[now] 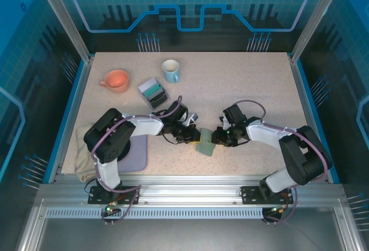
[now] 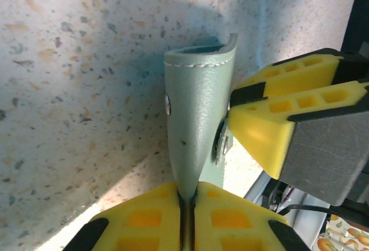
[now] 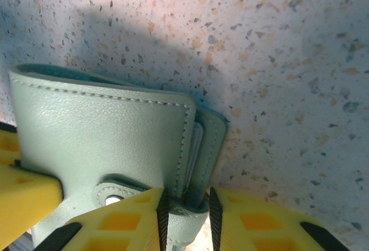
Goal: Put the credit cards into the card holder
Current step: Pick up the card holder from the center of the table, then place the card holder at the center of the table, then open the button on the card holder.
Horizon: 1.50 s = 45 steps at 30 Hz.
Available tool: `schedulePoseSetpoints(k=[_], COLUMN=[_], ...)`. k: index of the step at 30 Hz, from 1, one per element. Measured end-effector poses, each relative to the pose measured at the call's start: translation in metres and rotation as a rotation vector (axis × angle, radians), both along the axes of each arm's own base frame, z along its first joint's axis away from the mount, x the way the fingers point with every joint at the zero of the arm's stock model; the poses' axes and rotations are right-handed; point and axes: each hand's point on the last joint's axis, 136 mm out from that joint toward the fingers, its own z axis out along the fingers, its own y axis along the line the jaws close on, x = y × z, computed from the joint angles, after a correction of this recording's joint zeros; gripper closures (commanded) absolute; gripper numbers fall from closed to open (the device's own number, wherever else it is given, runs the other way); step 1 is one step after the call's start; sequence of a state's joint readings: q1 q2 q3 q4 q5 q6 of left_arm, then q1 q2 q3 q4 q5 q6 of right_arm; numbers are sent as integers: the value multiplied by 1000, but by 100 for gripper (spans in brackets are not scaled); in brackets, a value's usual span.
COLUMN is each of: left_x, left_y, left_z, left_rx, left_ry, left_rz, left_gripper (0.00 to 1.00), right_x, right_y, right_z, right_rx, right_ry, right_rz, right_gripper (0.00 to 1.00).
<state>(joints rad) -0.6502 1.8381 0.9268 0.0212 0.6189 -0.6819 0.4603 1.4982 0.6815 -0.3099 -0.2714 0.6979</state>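
Next, I grip the strap's bend (image 3: 188, 219) with my right gripper and pull it open while my left gripper steadies the card holder, since the strap lies across the card holder's side.
The sage-green card holder (image 1: 205, 148) sits near the table's front middle, between both grippers. My left gripper (image 2: 187, 198) is shut on the card holder's folded spine (image 2: 199, 107), which stands up from between the yellow fingers. My right gripper (image 3: 187, 203) is around the card holder's (image 3: 104, 130) strap, at its open edge, next to its round snap (image 3: 113, 200). In the top view the left gripper (image 1: 194, 137) and right gripper (image 1: 217, 139) face each other across it. The credit cards (image 1: 153, 92), teal, dark and white, lie stacked in a small box further back left.
An orange mug (image 1: 116, 80) and a white-blue mug (image 1: 170, 70) stand at the back. A lilac mat (image 1: 137, 154) over a beige cloth (image 1: 79, 147) lies front left. The right gripper's yellow fingers (image 2: 288, 118) crowd the left wrist view.
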Motion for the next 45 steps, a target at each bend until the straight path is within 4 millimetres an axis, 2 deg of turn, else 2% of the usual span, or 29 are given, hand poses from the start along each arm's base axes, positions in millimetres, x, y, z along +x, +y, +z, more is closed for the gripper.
schedulePoseSetpoints(k=[5,10,14,17,22,27,32,37,40,43,45], left_x=[2,5,6,7,3,6,5,0,-3,-5,-5], left_y=[-2,-4,-5,-4,3,3,5,10,12,15,16], left_z=[9,15,17,17,6,7,7,9,6,2,1], left_rx=[-30,-48,-54,-55,-25,-25,-29,-29,-23,-12,-7], left_ry=[-16,-25,-26,-21,0,-14,-30,-30,-24,-19,-19], left_rz=[20,32,37,51,79,93,98,101,101,106,109], left_gripper=[93,94,95,95,97,99,100,100,99,95,86], right_x=[3,6,6,7,9,12,16,9,6,7,7], right_y=[1,13,21,24,27,25,16,-21,-29,-29,-30], right_z=[13,28,30,24,11,12,13,1,1,3,3], right_rx=[-30,-41,-64,-93,-154,-204,-242,-356,-372,-367,-366], right_ry=[-38,-87,-101,-96,-78,-93,-113,-66,-52,-57,-55], right_rz=[14,48,66,68,72,55,38,-14,-19,-16,-14], right_gripper=[64,57,54,50,61,74,76,75,75,76,77])
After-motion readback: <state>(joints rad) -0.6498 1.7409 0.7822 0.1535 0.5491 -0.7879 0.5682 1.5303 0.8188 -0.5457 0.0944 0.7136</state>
